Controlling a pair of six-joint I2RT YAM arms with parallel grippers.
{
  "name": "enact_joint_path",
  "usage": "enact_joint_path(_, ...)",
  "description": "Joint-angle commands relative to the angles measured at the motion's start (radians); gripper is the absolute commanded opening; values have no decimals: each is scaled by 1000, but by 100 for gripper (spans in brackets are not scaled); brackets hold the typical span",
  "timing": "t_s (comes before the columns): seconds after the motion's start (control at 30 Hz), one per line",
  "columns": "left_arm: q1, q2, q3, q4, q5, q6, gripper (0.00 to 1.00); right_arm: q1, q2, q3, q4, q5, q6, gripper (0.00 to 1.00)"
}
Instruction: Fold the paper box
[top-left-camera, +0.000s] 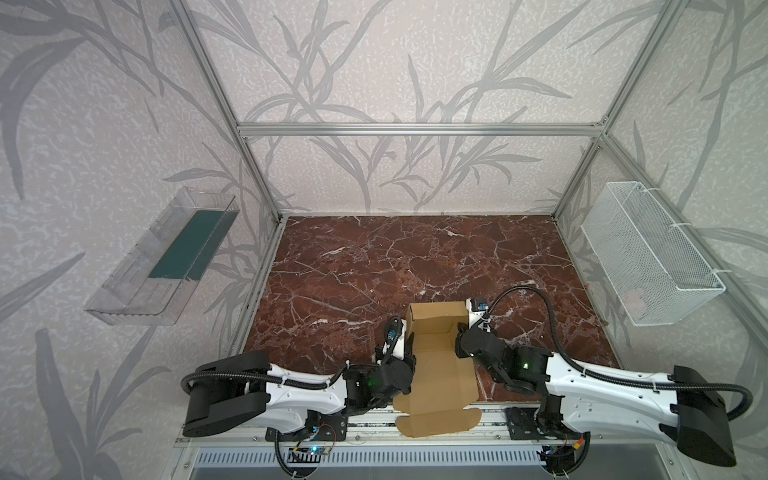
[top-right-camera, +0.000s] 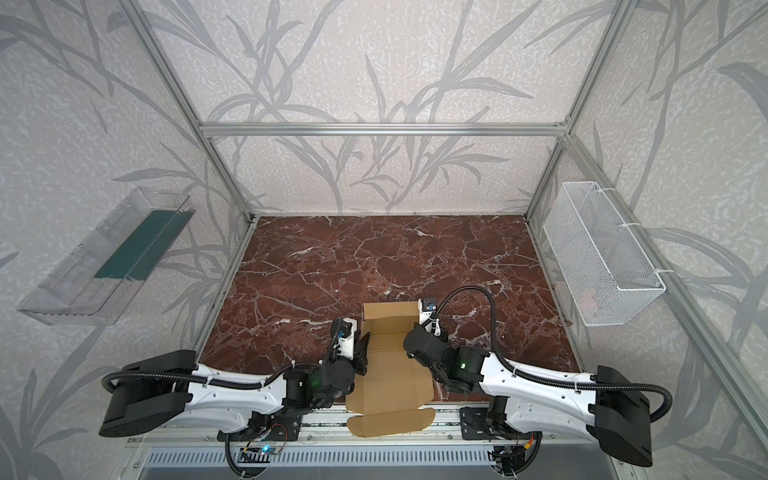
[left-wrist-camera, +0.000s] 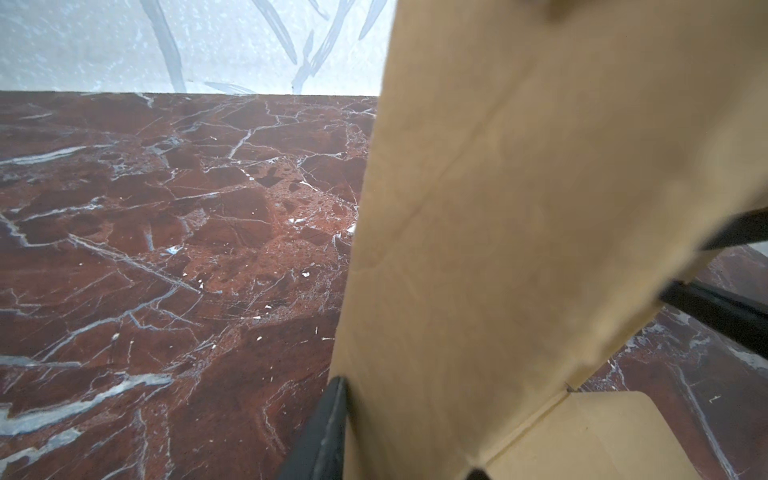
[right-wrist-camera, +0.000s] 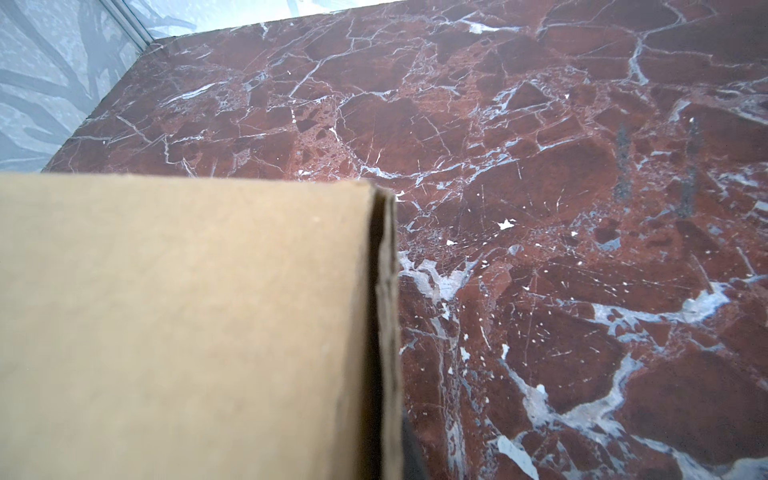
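Observation:
The paper box's near flap hangs over the front edge of the table, so I need to regrip the paper box's far corner (top-left-camera: 464, 305) with my right gripper and help slide the box farther in.
The paper box (top-left-camera: 440, 374) (top-right-camera: 390, 374) is tan cardboard, partly folded, at the front middle of the red marble table. Its far wall stands upright and its near flap hangs over the table's front edge. My left gripper (top-left-camera: 409, 347) (top-right-camera: 362, 347) is closed round the left side wall (left-wrist-camera: 498, 208). One finger (left-wrist-camera: 332, 428) lies against the outer face, and the other's tip barely shows at the inner crease. My right gripper (top-left-camera: 460, 330) (top-right-camera: 414, 329) is shut on the right side wall (right-wrist-camera: 187, 311). A sliver of its finger (right-wrist-camera: 409, 449) shows beside the wall's edge.
A clear plastic bin (top-left-camera: 162, 257) hangs on the left wall and a white mesh basket (top-left-camera: 648, 253) on the right wall. Aluminium posts frame the marble table (top-left-camera: 374, 266). A metal rail (top-left-camera: 365, 422) runs along the front edge under the box's flap.

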Motion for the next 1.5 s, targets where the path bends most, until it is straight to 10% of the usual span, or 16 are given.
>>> enact_joint_path(0.0,1,16,47,13,-5,10,25,25,11,33,-3,-12,9,0)
enact_joint_path(0.53,2,109,158,-76,-10,40,0,59,30,49,-8,-2,21,1)
enact_joint_path(1.07,1,106,178,-223,-73,-102,0,88,-32,64,-34,-15,33,37)
enact_joint_path(1.47,-1,71,165,-223,-42,-127,0,82,-40,25,46,11,-35,34)
